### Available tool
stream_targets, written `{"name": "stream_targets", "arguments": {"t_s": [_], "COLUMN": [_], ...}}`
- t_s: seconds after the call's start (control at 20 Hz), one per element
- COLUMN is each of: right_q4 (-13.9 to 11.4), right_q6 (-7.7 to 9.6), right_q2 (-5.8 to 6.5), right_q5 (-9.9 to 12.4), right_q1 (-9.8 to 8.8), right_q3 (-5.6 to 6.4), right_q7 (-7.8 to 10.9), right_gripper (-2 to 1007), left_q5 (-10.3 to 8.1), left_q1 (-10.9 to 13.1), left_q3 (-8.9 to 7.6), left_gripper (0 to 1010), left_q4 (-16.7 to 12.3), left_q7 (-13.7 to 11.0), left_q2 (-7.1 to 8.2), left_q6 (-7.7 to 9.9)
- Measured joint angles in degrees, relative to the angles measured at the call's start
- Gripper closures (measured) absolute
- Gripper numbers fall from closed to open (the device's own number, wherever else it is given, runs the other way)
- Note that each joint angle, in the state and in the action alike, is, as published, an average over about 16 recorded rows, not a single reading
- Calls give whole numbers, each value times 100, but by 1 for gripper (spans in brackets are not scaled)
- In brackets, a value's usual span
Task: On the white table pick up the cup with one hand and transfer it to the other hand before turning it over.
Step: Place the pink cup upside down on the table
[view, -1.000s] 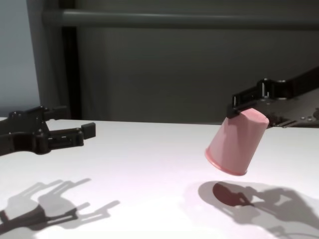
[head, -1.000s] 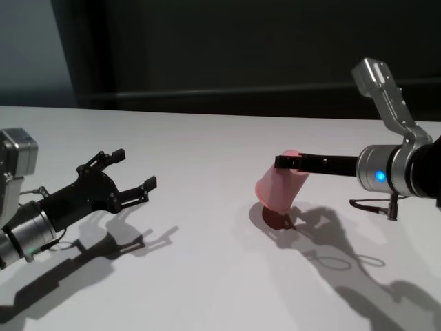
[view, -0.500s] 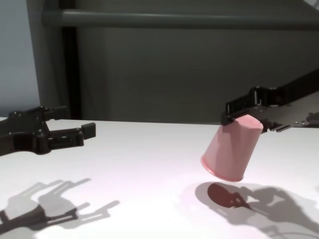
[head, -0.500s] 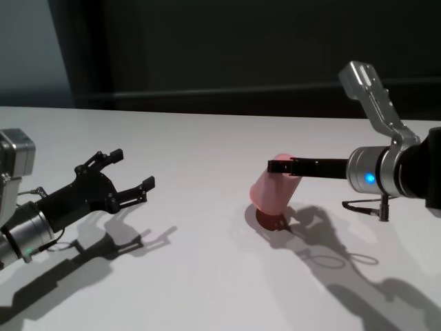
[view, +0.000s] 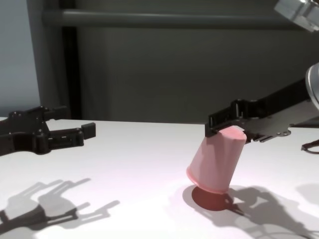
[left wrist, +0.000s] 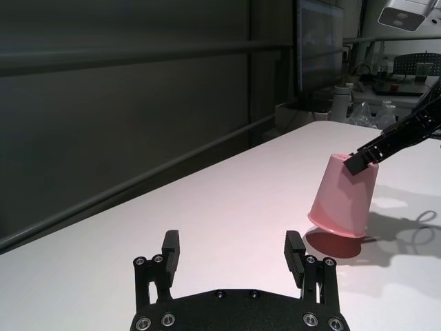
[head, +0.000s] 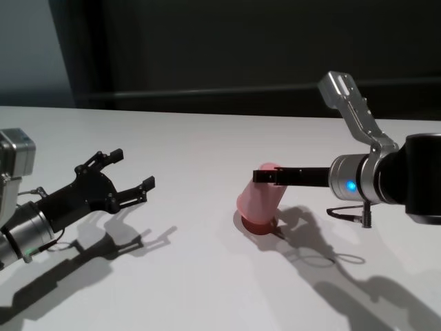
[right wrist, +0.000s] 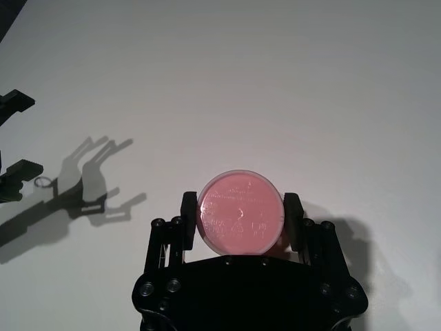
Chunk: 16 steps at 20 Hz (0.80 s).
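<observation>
My right gripper needs to set the pink cup down with its base up on the reddish shadow [view: 202, 203] [right wrist: 258, 234] under the cup's rim.
The pink cup [head: 260, 196] is upside down and tilted, base up, over the white table [head: 207, 138]. Its rim is still a little above the tabletop, right over its own shadow. My right gripper [head: 265, 176] is shut on the cup's base end, reaching in from the right. The right wrist view shows the cup's round base [right wrist: 239, 212] between the two fingers [right wrist: 187, 207]. The cup also shows in the chest view [view: 215, 159] and the left wrist view [left wrist: 342, 196]. My left gripper [head: 132, 169] is open and empty, low over the table at the left, well apart from the cup.
A dark grey wall panel [head: 227, 48] with a horizontal rail runs behind the table's far edge. A thin cable loop [head: 348, 212] hangs under my right wrist. Bare tabletop lies between the two grippers.
My right gripper has moved left and down with the cup, bringing its rim from clearly above the table to just a little above it. The left arm has not moved.
</observation>
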Motion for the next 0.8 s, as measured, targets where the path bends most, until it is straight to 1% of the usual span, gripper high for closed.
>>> {"name": "stream_targets", "arguments": {"t_s": [0.45,0.8], "right_q4": [162,279], "right_q6": [26,66], "right_q2": [-98,-176], "right_q5": [-87,-136], "right_q1": [209,365], "right_q3": [-321,-545], "right_q7": [64,112], "right_gripper": [269,269], "left_q5": [0,0], "left_q1": [0,0], "left_q3": [0,0], "left_gripper": [9,9], "left_q4": [0,0], "left_q7": [0,0], "left_q2": [0,0], "left_q6": [0,0]}}
